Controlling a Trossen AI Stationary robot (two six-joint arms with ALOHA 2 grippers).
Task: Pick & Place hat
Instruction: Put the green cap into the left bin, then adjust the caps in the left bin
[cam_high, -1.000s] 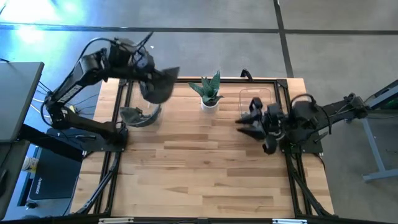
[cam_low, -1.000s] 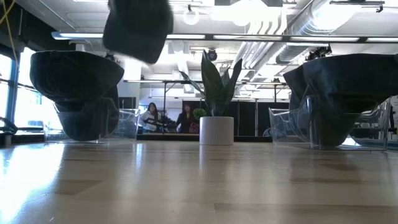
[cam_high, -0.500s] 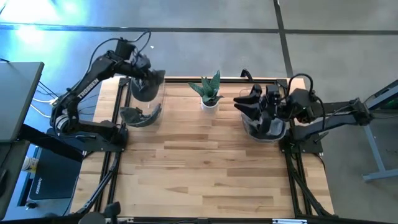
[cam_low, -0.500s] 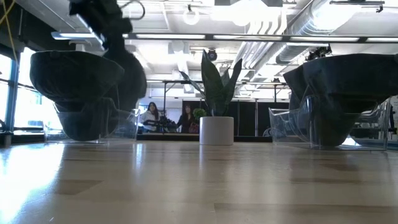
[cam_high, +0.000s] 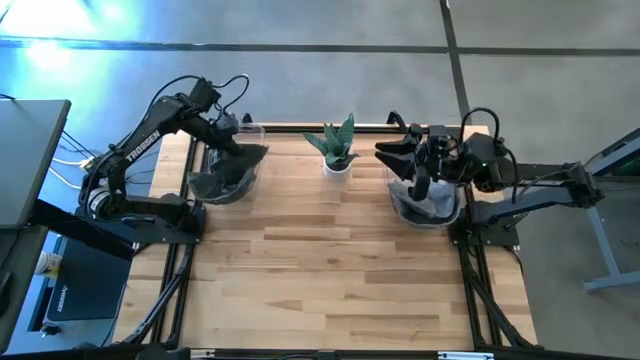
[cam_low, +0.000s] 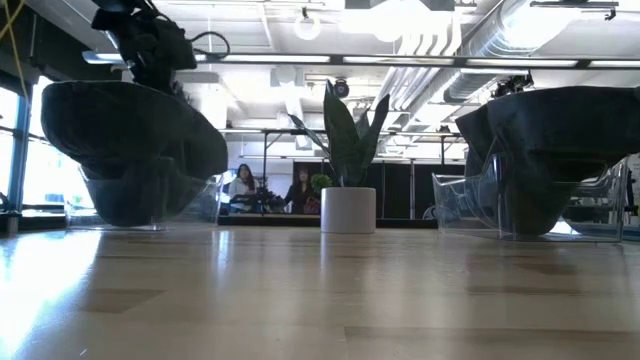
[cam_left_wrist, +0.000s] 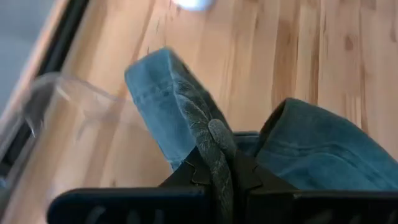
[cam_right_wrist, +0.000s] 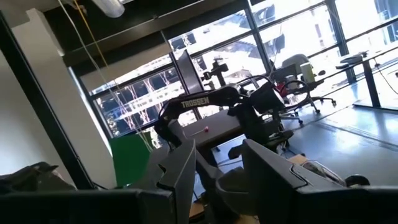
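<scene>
The hat's brim sticks out crooked toward the plant. Next, my left gripper takes a new pinch and pulls the hat back over the stack (cam_high: 216, 185) before letting go.
My left gripper (cam_high: 238, 143) is over the clear container (cam_high: 251, 130) at the table's far left, shut on a blue denim hat (cam_high: 232, 166). That hat lies on top of the hats stacked in the container, and in the low view it is a wide dark mass (cam_low: 130, 125) under the gripper (cam_low: 150, 55). My right gripper (cam_high: 393, 158) is open above the right clear container (cam_high: 440, 215), touching nothing. Dark hats (cam_low: 560, 140) sit in that container. My left gripper pinches a raised fold of the hat's denim (cam_left_wrist: 214, 140) between its two fingers, coming from above and pointing down. The hat spreads out to both sides of the fingers (cam_left_wrist: 193, 177) and rests on the stack in the container.
A small potted plant (cam_high: 338, 148) in a white pot (cam_low: 348, 210) stands at the far middle, between the two containers. Bare wooden tabletop (cam_high: 330, 260) stretches across the middle and near side. People show far off in the room behind (cam_low: 245, 188).
My left gripper carried the hat from high up beside the plant toward the far left, then down onto the stack in the left container, where the hat now lies spread. My right gripper swung from the table's right middle toward the far edge, over the right container.
</scene>
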